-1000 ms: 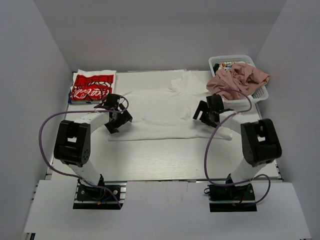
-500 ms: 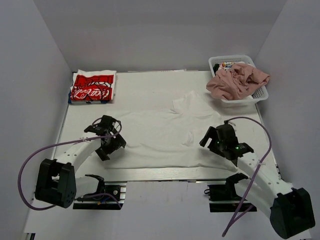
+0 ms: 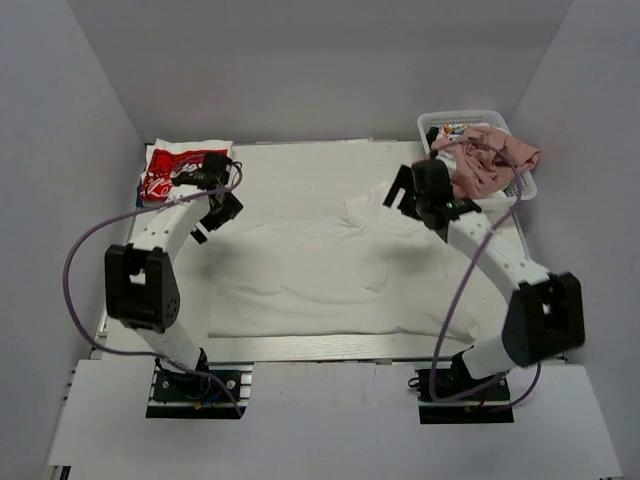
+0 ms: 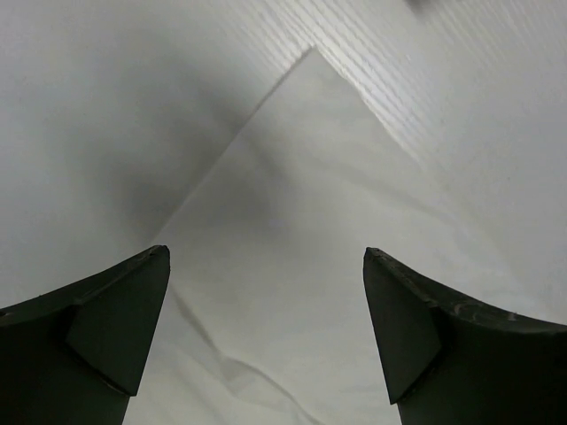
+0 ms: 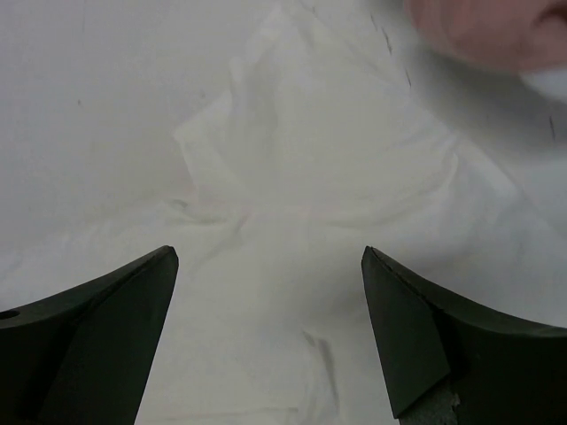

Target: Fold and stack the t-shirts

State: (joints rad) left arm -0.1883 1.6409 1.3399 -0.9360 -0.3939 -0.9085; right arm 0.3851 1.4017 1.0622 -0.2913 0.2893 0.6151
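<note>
The robot's right gripper will close on the far corner of the sleeve (image 3: 384, 184) (image 5: 292, 11) of the white t-shirt, the pointed one closer to the basket.
A large plain white t-shirt (image 3: 320, 275) lies spread on the table's middle and near part. Its far left corner shows in the left wrist view (image 4: 292, 248), its rumpled far right part in the right wrist view (image 5: 301, 204). A folded white shirt with red print (image 3: 180, 172) lies at the far left. A dusty-pink shirt (image 3: 490, 162) is heaped in the basket, its edge in the right wrist view (image 5: 496, 31). My left gripper (image 3: 212, 215) is open above the white shirt's far left corner, seen also in its wrist view (image 4: 266, 336). My right gripper (image 3: 408, 200) is open above its far right part, seen also in its wrist view (image 5: 270, 336).
A white lattice basket (image 3: 522, 192) stands at the far right corner with the pink shirt hanging over its rim. Grey walls close in the table on three sides. Purple cables loop from both arms.
Both arms have risen higher above the table. The white shirt now lies flatter and reaches further toward the near edge. Both grippers are open.
</note>
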